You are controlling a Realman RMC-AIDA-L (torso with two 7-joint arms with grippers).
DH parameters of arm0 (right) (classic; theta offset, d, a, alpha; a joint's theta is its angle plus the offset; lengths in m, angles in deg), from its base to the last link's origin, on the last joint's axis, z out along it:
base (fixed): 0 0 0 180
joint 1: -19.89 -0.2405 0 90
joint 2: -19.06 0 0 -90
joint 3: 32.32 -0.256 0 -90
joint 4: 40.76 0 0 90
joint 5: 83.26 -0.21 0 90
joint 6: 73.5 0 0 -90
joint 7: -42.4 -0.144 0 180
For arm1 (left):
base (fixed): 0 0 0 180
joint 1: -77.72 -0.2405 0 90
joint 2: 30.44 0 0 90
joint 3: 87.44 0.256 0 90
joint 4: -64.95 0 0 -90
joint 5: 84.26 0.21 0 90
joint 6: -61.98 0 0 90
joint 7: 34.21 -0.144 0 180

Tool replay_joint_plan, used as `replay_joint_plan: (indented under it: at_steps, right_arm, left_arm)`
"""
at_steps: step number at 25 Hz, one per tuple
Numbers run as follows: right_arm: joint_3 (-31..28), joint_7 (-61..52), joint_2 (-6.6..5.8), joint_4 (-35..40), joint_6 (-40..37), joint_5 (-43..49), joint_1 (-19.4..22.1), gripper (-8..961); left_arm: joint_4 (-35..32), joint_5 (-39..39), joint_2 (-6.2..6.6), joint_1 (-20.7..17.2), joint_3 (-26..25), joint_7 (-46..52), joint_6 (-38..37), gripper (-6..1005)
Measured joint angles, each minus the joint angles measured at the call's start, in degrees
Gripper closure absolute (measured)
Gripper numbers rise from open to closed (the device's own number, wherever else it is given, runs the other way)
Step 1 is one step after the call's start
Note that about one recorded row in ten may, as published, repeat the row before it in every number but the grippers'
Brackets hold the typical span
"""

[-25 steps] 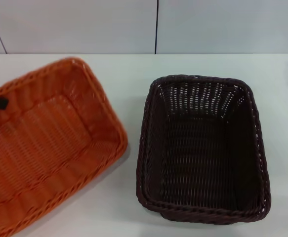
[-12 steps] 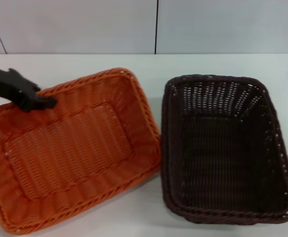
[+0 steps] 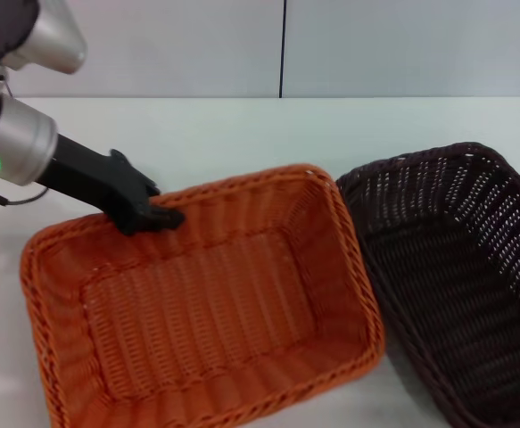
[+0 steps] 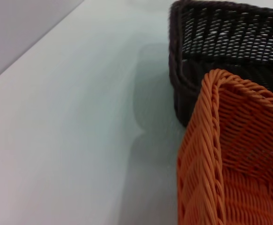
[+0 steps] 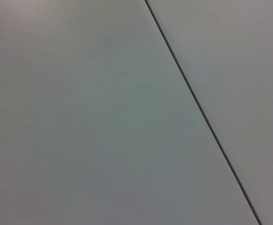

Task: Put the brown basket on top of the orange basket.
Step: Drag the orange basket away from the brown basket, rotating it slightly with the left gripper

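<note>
I will set the orange basket on the white table (image 3: 251, 242) with my left gripper, beside the brown basket, nearer the grey wall.
The orange basket (image 3: 206, 308) lies on the white table in the middle of the head view, turned at an angle. My left gripper (image 3: 157, 217) is shut on its far left rim. The brown basket (image 3: 460, 267) stands at the right, its far left corner touching the orange basket's right side; part of it runs out of view. In the left wrist view the orange basket's rim corner (image 4: 230, 154) meets the brown basket's wall (image 4: 225, 44). My right gripper is out of view; its wrist view shows only bare wall panels.
The white table (image 3: 242, 134) runs back to a grey panelled wall (image 3: 375, 45) with a dark vertical seam. Bare table shows behind both baskets and at the near left corner.
My left gripper has dragged the orange basket to the right and it has turned. It has pushed the brown basket rightward, partly past the view's right edge. More of the left arm shows.
</note>
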Motion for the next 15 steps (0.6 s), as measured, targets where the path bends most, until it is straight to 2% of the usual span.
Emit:
replay_joint_plan:
  at_steps: [1, 4, 11, 15]
  right_arm:
    - [0.0, 0.0, 0.01, -0.1, -0.1, 0.0, 0.0, 367]
    - [0.0, 0.0, 0.01, -0.2, -0.2, 0.0, 0.0, 367]
    - [0.0, 0.0, 0.01, -0.3, -0.4, 0.0, 0.1, 367]
    - [0.0, 0.0, 0.01, -0.3, -0.4, 0.0, 0.4, 368]
  left_arm:
    - [-0.3, 0.0, -0.83, 0.1, 0.3, -0.6, 0.2, 836]
    - [-0.3, -0.6, -1.53, 0.7, 1.0, -1.7, 1.0, 837]
    - [-0.2, -6.7, -1.51, 2.3, 3.9, -3.7, 4.9, 834]
    - [0.1, -7.1, -1.52, 3.3, 5.0, -3.6, 5.9, 831]
